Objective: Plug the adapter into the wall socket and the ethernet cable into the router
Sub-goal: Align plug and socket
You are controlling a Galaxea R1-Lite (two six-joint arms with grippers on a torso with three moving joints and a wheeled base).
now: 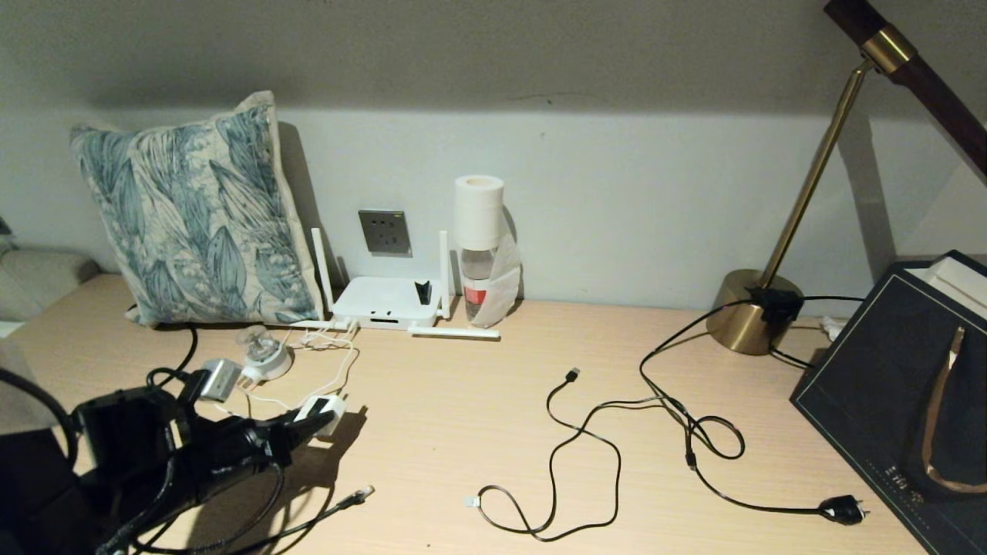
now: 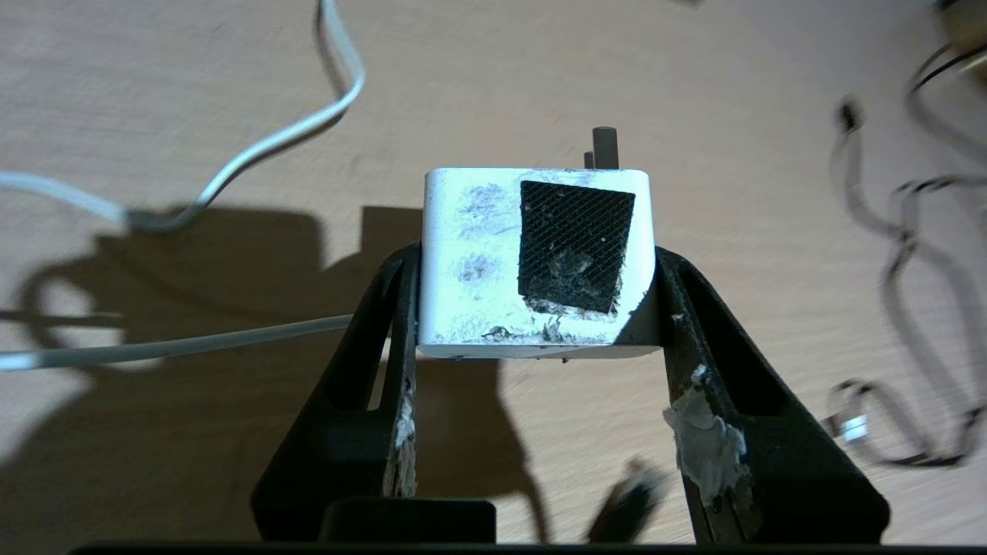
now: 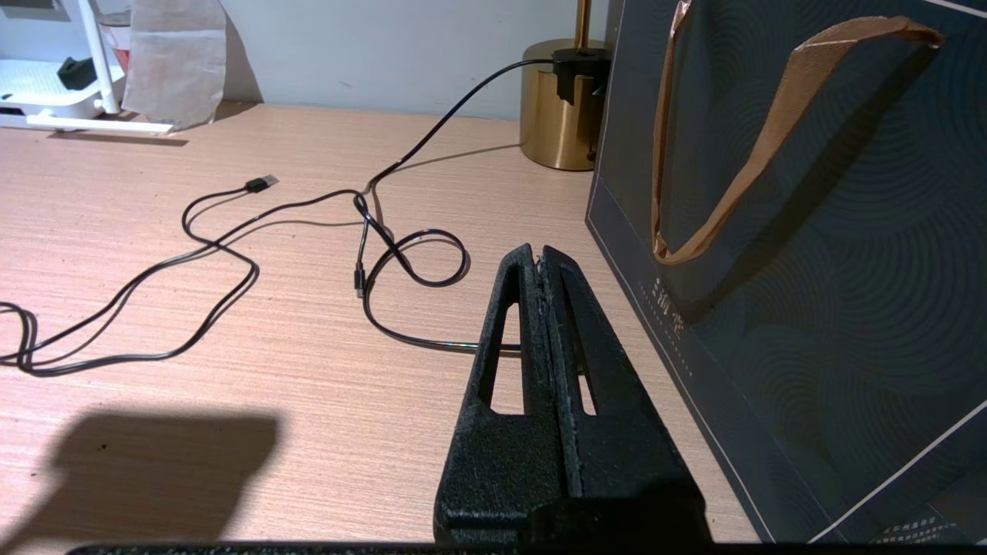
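Observation:
The adapter is pinched across its cord end by my left gripper; next I set it down, open, turn the wrist, take the adapter's broad sides (image 2: pixel 537 264).
My left gripper (image 1: pixel 318 420) (image 2: pixel 537 258) is shut on the adapter (image 1: pixel 321 406) (image 2: pixel 470 254), a small white box with a black square on its upper face. Its metal prongs (image 2: pixel 605 146) point away from the wrist and its thin white cord (image 2: pixel 254 150) trails over the table. The grey wall socket (image 1: pixel 384 231) sits on the back wall, just above the white router (image 1: pixel 385 302) with its stick antennas. The ethernet cable (image 1: pixel 308 524) lies near the front edge, and its clear connector (image 1: pixel 359 492) is free. My right gripper (image 3: pixel 540 258) is shut and empty, low beside the dark bag.
A leaf-print pillow (image 1: pixel 193 216) leans left of the router. A round whitish plug (image 1: pixel 266 358) lies before it. A bottle under a paper roll (image 1: pixel 478 247) stands right of the router. A black USB cable (image 1: pixel 570 432), the lamp (image 1: pixel 752 308) with its corded plug (image 1: pixel 842 509), and a dark bag (image 1: pixel 902 401) fill the right side.

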